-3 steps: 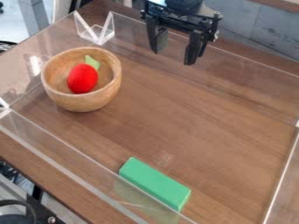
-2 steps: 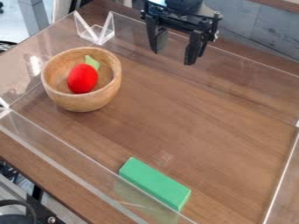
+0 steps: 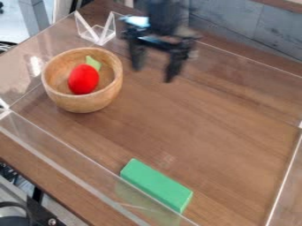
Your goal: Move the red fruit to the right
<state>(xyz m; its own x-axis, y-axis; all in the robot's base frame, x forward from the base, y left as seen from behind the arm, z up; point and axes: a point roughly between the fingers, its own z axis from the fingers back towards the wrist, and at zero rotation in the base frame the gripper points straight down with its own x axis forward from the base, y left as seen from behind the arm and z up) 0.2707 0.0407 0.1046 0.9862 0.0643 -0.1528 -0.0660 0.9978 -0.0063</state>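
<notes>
The red fruit's rounded body [image 3: 85, 77] beside its green leafy bit, inside the wooden bowl, should be reached next by my gripper and gripped there.
The red fruit [image 3: 81, 79] is small, bright red and rounded, with a green leafy bit at its upper right. It lies inside the wooden bowl [image 3: 65, 100] at the left of the table. My gripper [image 3: 154, 64] hangs above the table to the right of the bowl and further back, slightly blurred. Its two dark fingers [image 3: 172, 69] point down and stand apart, open, with nothing between them. It is clear of the bowl and the fruit.
A flat green rectangular block [image 3: 156, 185] lies near the front edge. Low clear plastic walls [image 3: 48, 154] ring the wooden table. A folded clear plastic piece [image 3: 97, 29] stands at the back left.
The gripper has moved left and a little forward, toward the bowl. Its fingers stay apart. The fruit, bowl and green block have not moved.
</notes>
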